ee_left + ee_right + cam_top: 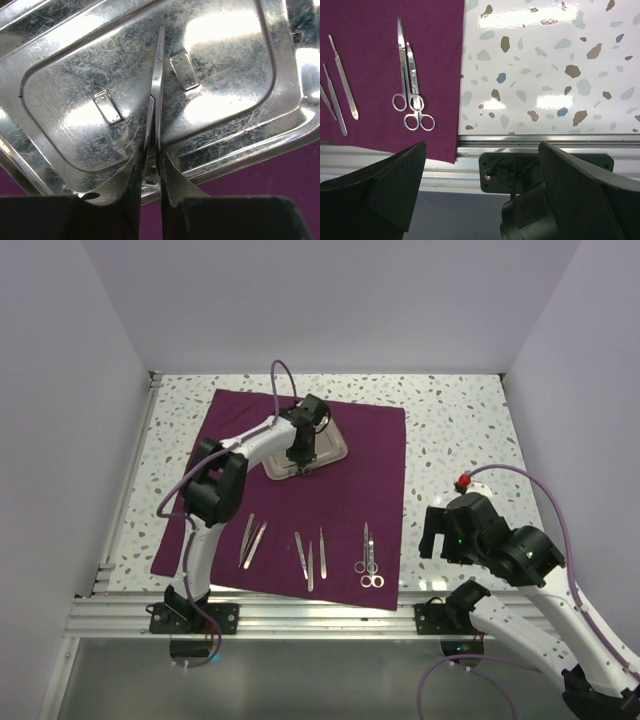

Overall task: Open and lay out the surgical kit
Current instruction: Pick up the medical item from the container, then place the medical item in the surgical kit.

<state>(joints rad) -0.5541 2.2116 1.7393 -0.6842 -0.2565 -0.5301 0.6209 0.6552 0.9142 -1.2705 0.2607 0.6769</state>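
The slim silver ring-handled instrument, now at the tray's near edge, will be released by my left gripper over the nearer pair of scissors (375, 560) on the purple cloth.
The dark purple cloth (380, 440) lies spread flat on the table. The shiny steel tray (330, 445) sits on its far middle and fills the left wrist view (225, 75). My left gripper (300, 466) is at the tray's near edge, shut (151, 175) on a slim silver hinged clamp that points across the tray. Tweezers (252, 540) and slim tools (305, 558) lie in a row on the near cloth, with two ring-handled scissors (369, 558) at the right, also in the right wrist view (412, 100). My right gripper (440, 535) is open and empty (480, 170), off the cloth's right side.
An aluminium rail (300, 612) runs along the table's near edge, with the arm bases bolted to it. White walls close the table in on the left, back and right. Speckled tabletop (460, 430) lies to the right of the cloth.
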